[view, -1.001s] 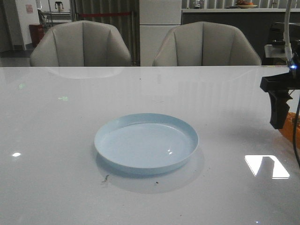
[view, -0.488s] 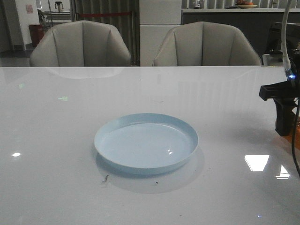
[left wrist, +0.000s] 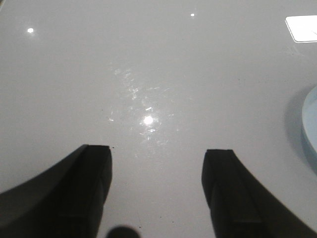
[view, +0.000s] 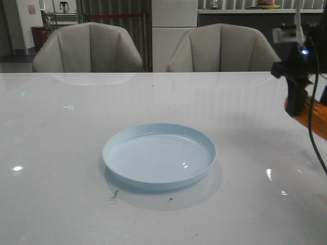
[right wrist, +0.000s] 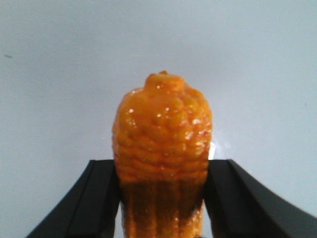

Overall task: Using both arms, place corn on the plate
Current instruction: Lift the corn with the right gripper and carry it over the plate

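Next, I let go of the orange corn with my right gripper near the middle of the empty pale blue plate (view: 158, 144).
The pale blue plate (view: 159, 155) lies empty in the middle of the white table. My right gripper (view: 296, 104) is at the far right, raised above the table, shut on the orange corn (view: 312, 120), which slants down toward the right edge. In the right wrist view the corn (right wrist: 162, 148) stands between the two black fingers (right wrist: 99, 198), its tapered end pointing away. My left gripper (left wrist: 156, 163) is open and empty over bare table; it does not show in the front view. The plate's rim (left wrist: 309, 126) shows at the edge of the left wrist view.
Two grey chairs (view: 89, 48) stand behind the table's far edge. A black cable (view: 316, 138) hangs from the right arm. Small dark specks (view: 115, 194) lie in front of the plate.
My right gripper has lifted from the table at the far right and risen with the corn in it. The plate has not moved.
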You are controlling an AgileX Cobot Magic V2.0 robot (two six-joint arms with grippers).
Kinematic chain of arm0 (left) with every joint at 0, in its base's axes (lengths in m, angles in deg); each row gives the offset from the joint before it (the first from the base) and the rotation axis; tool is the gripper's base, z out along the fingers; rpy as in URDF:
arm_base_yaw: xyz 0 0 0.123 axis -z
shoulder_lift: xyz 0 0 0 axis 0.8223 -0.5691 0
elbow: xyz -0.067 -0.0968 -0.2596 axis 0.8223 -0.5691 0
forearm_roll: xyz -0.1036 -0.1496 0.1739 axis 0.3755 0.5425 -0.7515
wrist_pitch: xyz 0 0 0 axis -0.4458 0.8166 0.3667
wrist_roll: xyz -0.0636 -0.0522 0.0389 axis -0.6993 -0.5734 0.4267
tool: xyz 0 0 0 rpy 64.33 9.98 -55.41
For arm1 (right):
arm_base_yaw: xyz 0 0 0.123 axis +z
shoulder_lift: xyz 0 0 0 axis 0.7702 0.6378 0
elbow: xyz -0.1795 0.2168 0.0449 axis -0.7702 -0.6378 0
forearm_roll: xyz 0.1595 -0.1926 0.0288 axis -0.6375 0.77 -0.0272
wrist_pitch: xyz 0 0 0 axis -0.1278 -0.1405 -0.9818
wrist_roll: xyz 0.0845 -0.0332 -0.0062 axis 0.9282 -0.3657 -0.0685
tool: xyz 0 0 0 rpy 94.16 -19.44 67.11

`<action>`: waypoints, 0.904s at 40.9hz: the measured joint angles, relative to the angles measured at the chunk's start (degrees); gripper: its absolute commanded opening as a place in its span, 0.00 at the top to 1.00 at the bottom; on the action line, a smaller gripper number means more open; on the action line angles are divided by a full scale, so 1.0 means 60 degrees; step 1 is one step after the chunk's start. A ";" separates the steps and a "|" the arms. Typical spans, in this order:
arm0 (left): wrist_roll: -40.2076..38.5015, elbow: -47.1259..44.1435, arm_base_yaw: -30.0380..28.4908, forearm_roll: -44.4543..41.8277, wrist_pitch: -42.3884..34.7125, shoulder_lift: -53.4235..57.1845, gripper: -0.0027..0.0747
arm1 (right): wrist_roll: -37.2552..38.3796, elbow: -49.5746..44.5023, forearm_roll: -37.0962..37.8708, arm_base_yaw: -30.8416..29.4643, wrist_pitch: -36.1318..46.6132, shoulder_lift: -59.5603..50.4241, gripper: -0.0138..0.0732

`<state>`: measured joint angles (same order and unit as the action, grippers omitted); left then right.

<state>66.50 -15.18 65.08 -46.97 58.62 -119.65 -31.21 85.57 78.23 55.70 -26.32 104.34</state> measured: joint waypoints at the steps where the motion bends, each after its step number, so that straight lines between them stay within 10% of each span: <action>1: 0.0000 0.0000 0.0000 0.0006 0.0000 0.0000 0.38 | -0.0081 0.0300 -0.0104 0.0117 -0.0183 -0.0024 0.76; 16: 0.0000 0.0000 0.0000 0.0021 -0.0112 0.0000 0.38 | -0.0579 0.3172 -0.1710 0.2042 -0.1355 0.0050 0.76; 37: 0.0000 0.0000 0.0000 0.0021 -0.0134 0.0000 0.38 | -0.0599 0.3401 -0.2025 0.3786 -0.1373 0.2350 0.76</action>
<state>66.50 -15.18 65.08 -46.84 57.82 -119.65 -34.80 105.97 66.08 78.42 -34.56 118.44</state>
